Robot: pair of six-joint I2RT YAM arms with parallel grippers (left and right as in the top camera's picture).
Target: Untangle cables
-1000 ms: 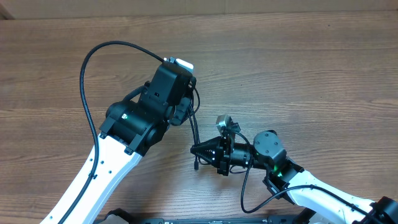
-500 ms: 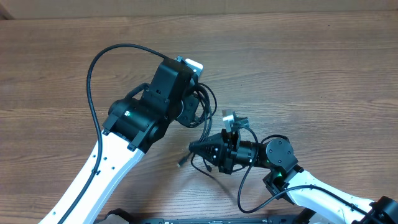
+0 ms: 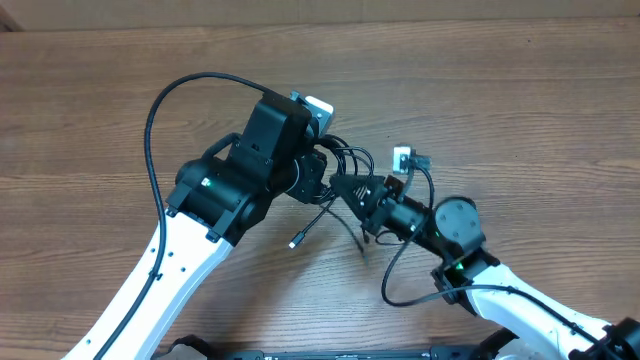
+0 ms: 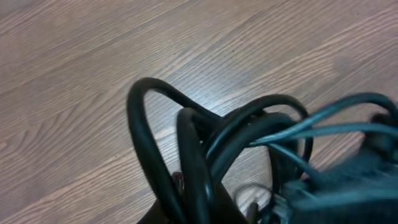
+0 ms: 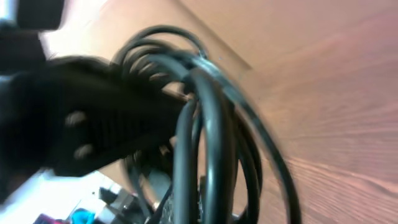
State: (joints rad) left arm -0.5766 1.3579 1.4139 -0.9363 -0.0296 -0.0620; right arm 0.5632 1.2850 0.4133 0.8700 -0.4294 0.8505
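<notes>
The robot's right gripper pinches several cables close by its left gripper, so the right gripper needs to open, back away clear and grab the cable loops [image 3: 350, 156] from the side.
The cables [image 3: 347, 158] are a small black bunch of loops held between my two grippers above the wooden table [image 3: 520, 100]. My left gripper [image 3: 322, 172] is shut on the bunch from the left. My right gripper [image 3: 345, 187] is shut on it from the lower right, almost touching the left one. One strand trails down-left and ends in a silvery plug tip [image 3: 295, 242]. Thick blurred loops of the cables [image 4: 186, 137] rise from my left gripper [image 4: 199, 214] in the left wrist view. In the right wrist view the cables [image 5: 211, 124] run straight up from my right gripper [image 5: 205, 208], with the left arm dark behind them.
The left arm's thick black wire [image 3: 155, 110] arcs high over the table's left side. The right arm's own wire [image 3: 392, 285] loops below its wrist, and its white camera block [image 3: 404, 157] sticks out at the upper right of the bunch.
My right gripper has swung up and to the right, closing on the left gripper with the cables. A strand with a plug tip still hangs out to the lower left.
</notes>
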